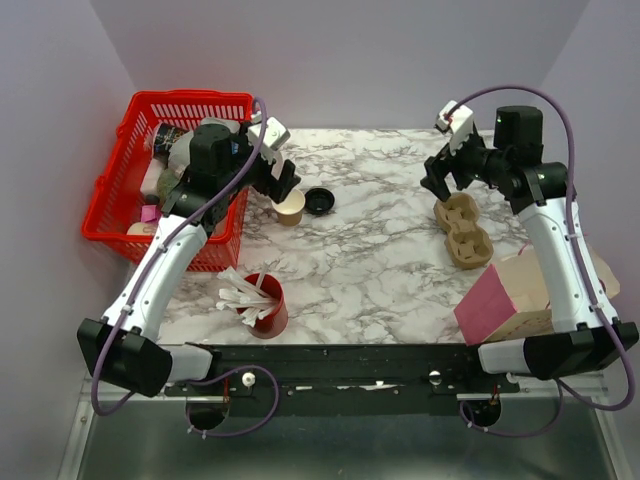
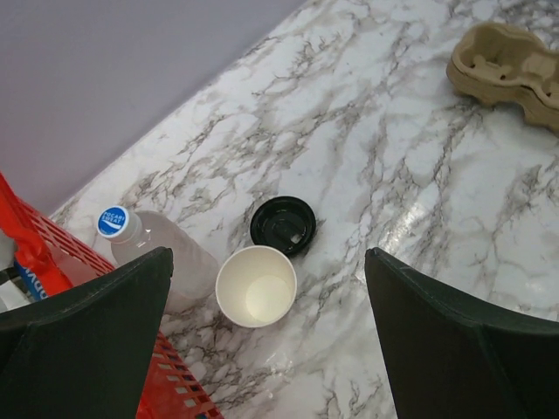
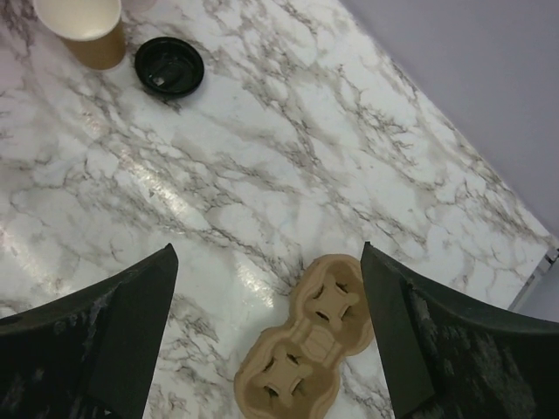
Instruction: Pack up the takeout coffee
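Note:
Next, I move my left gripper to the takeout coffee cup and close it on the cup's near-side rim (image 1: 292, 212) (image 2: 295, 295), the one facing away from the clear bottle.
The takeout coffee cup (image 1: 290, 207) is a small tan paper cup standing upright and uncovered near the back left of the marble table; in the left wrist view the cup (image 2: 256, 286) looks empty inside. Its round black lid (image 1: 320, 200) lies flat on the table just right of it, also seen as the lid (image 2: 283, 225). My left gripper (image 1: 283, 183) hovers open above the cup, holding nothing. My right gripper (image 1: 445, 182) hangs open over the brown pulp cup carrier (image 3: 306, 358), apart from it. From there the cup (image 3: 87, 30) and the lid (image 3: 169, 67) show far off.
A red basket (image 1: 120, 170) of goods stands at the left, with a clear bottle (image 2: 153, 249) standing beside the cup. A red cup of white sticks (image 1: 265, 305) sits near the front. The carrier (image 1: 463, 232) lies at the right, and a brown and pink paper bag (image 1: 510, 300) lies near the right arm's base.

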Robot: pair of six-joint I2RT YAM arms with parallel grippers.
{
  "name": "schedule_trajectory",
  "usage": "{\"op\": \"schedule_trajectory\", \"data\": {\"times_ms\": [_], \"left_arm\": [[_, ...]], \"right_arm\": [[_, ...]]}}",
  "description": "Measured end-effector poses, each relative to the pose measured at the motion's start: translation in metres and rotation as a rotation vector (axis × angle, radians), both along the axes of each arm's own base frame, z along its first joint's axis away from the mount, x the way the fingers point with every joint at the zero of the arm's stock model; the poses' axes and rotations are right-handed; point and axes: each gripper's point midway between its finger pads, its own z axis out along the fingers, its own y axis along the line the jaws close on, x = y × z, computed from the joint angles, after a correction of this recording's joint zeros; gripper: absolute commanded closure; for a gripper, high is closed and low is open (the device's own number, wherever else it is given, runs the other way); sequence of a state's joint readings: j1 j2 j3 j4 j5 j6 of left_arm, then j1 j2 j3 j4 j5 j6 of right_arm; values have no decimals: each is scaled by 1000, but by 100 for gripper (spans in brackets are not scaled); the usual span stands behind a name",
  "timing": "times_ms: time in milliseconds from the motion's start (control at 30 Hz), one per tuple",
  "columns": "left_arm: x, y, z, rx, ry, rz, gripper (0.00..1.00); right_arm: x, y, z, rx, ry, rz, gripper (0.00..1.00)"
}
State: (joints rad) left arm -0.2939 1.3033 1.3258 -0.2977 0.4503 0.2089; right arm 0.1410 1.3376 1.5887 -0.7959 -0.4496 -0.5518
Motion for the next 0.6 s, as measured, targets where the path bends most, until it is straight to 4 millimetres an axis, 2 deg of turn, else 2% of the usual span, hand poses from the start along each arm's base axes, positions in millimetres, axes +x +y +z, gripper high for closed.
{"op": "schedule_trajectory", "data": {"times_ms": [200,300,600], "left_arm": [[-19,4,-9,80,1,-43,1],[-25,8,-12,108,-4,-53,1],[-38,10,-22,147,23,-76,5]], "right_arm": [[-10,32,-21,-57,78,128,9],[-20,45,-27,-73,102,186,14],[-28,57,-31,-56,148,241,24]]}}
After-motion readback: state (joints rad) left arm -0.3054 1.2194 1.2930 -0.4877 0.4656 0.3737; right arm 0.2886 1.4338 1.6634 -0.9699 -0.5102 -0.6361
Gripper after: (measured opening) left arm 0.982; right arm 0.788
